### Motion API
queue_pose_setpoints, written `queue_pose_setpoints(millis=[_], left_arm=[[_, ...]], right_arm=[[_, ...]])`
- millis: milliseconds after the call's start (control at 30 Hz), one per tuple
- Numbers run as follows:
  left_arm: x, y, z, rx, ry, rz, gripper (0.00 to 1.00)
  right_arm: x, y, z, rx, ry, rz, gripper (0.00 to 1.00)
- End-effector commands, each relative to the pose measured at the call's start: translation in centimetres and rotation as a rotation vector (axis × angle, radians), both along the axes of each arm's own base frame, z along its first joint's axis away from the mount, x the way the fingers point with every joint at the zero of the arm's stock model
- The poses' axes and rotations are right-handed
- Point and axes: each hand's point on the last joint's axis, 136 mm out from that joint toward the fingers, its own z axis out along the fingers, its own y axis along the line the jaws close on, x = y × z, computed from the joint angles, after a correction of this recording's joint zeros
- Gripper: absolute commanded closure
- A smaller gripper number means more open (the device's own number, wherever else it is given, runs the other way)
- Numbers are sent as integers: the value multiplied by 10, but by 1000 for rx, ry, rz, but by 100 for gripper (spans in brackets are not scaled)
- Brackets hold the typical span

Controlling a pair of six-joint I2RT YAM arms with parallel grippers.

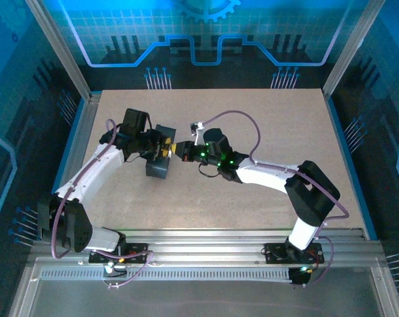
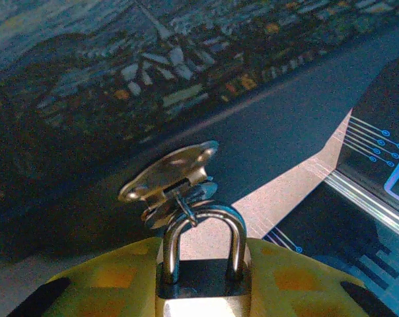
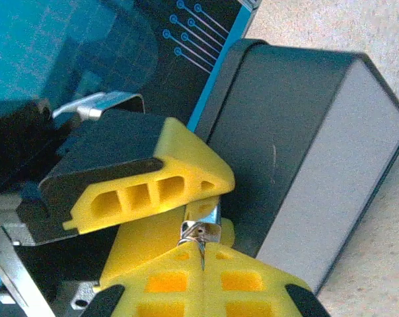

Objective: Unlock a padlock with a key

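Note:
I see the shackle shut in the padlock's body, so next I open my right gripper, back it off, roll its wrist over and grip the key (image 3: 198, 236) to turn it.
The small silvery padlock (image 2: 203, 281) sits between the yellow fingers (image 2: 107, 281) of my left gripper (image 2: 203, 264), which is shut on its body. Its curved shackle (image 2: 234, 231) passes through the metal hasp (image 2: 170, 173) on the dark blue patterned tin box (image 2: 120, 79). In the right wrist view, my right gripper (image 3: 203, 254) is shut on the thin key (image 3: 201, 243). The key's tip meets the underside of the padlock (image 3: 209, 212). How far it goes in is hidden. From above, the left gripper (image 1: 161, 150) and right gripper (image 1: 180, 150) meet tip to tip beside the box (image 1: 158, 168).
The box stands left of centre on the tan table board (image 1: 279, 125). Metal frame posts and blue-lit walls (image 1: 206, 39) enclose the table. An aluminium rail (image 1: 206, 241) runs along the near edge by the arm bases.

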Motion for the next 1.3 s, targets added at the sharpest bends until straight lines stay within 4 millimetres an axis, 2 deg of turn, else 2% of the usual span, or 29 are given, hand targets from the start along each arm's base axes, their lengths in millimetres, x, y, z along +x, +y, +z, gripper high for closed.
queue_pose_setpoints(millis=[0,100,200,300,333,433,600,800,867,933,1000,1067,1200,1267], left_arm=[[5,-10,34,-64,-102,-28,100],[5,-9,35,-62,-101,-27,100],[6,-8,36,-65,-101,-25,100],[7,-7,37,-66,-102,-26,100],[8,-7,38,-66,-102,-25,100],[6,-3,37,-65,-98,-19,100],[2,4,35,-59,-88,-10,100],[1,6,33,-57,-84,-9,100],[2,6,34,-57,-83,-10,100],[1,5,33,-58,-80,-15,100],[1,4,33,-59,-76,-21,100],[0,4,33,-56,-76,-28,100],[-2,3,33,-55,-70,-43,100],[-2,3,32,-52,-68,-45,100]], right_arm=[[13,0,-2,203,250,-94,100],[9,4,-10,243,406,-103,100],[3,14,-9,299,553,-72,100],[-4,22,-2,285,600,7,99],[-5,20,-2,257,598,20,95],[-2,7,-6,159,534,47,87],[11,-28,-18,51,485,24,80],[20,-49,-11,-21,391,73,75],[21,-53,0,-67,288,112,75],[21,-57,15,-130,109,183,74],[13,-55,34,-197,-111,292,74],[-1,-54,43,-307,-344,410,74],[-29,-47,42,-561,-860,576,70],[-35,-42,40,-661,-1095,616,69]])
